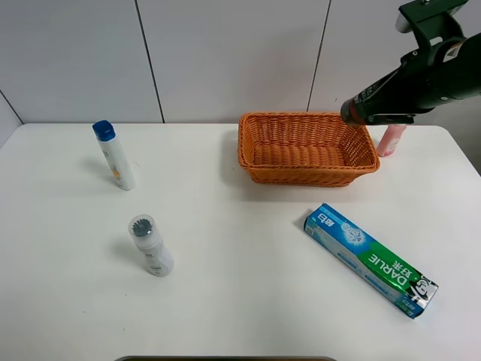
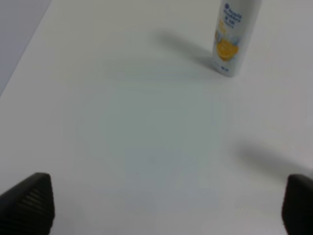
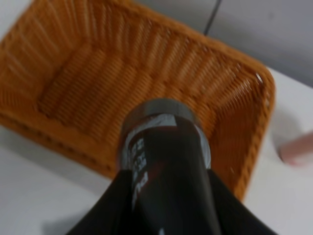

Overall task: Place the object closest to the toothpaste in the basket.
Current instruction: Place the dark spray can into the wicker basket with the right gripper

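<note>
I will let go of the dark bottle, now tilted above the basket, with my right gripper on the middle of the orange wicker basket's bottom [image 1: 303, 152] [image 3: 122, 105].
The toothpaste box [image 1: 370, 259], green and blue, lies flat on the white table at the front right. The orange wicker basket [image 1: 307, 148] stands at the back, right of centre. My right gripper [image 1: 430, 81] is shut on a dark bottle [image 1: 370, 104] with a grey cap and holds it tilted above the basket's right end. In the right wrist view the dark bottle [image 3: 164, 147] fills the middle, over the basket [image 3: 83, 83]. My left gripper [image 2: 161, 205] is open and empty above bare table; it is out of the exterior view.
A pink bottle [image 1: 390, 140] stands just behind the basket's right corner. A white bottle with a blue cap [image 1: 114, 155] stands at the back left, also in the left wrist view [image 2: 234, 36]. A small clear-capped bottle [image 1: 150, 244] stands at the front left.
</note>
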Available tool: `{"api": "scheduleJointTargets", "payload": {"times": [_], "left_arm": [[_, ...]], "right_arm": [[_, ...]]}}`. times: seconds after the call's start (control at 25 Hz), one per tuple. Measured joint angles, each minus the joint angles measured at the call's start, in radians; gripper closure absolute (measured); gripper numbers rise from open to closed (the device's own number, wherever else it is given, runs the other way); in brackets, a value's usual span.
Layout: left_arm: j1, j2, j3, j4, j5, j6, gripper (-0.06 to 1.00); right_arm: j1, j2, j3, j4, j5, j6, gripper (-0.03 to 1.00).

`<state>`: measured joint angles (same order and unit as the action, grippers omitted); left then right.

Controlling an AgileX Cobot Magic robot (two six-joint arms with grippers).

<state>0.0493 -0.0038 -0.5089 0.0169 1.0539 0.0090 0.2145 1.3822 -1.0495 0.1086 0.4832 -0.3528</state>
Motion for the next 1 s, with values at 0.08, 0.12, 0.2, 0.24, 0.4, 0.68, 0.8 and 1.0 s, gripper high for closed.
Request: {"api": "scheduleJointTargets", "payload": {"times": [0.08, 0.12, 0.2, 0.24, 0.4, 0.68, 0.8, 1.0], "left_arm": [[0.0, 0.0, 0.0, 0.0, 0.0, 0.0, 0.0], [0.0, 0.0, 0.0, 0.0, 0.0, 0.0, 0.0], [0.0, 0.0, 0.0, 0.0, 0.0, 0.0, 0.0], [0.0, 0.0, 0.0, 0.0, 0.0, 0.0, 0.0], [0.0, 0.0, 0.0, 0.0, 0.0, 0.0, 0.0], [0.0, 0.0, 0.0, 0.0, 0.0, 0.0, 0.0], [0.0, 0.0, 0.0, 0.0, 0.0, 0.0, 0.0], [0.0, 0.0, 0.0, 0.0, 0.0, 0.0, 0.0]], "right_arm": [[0.013, 0.038, 0.0, 0.003, -0.031, 0.0, 0.65], [0.016, 0.055, 0.0, 0.006, -0.045, 0.0, 0.65], [0.02, 0.098, -0.004, 0.008, -0.067, 0.0, 0.65], [0.019, 0.119, -0.012, 0.008, -0.071, 0.0, 0.65], [0.019, 0.216, -0.072, 0.008, -0.078, 0.0, 0.65], [0.026, 0.371, -0.203, 0.007, -0.08, -0.003, 0.65], [0.027, 0.436, -0.262, 0.007, -0.08, -0.003, 0.65], [0.029, 0.529, -0.332, 0.007, -0.062, -0.003, 0.65]]}}
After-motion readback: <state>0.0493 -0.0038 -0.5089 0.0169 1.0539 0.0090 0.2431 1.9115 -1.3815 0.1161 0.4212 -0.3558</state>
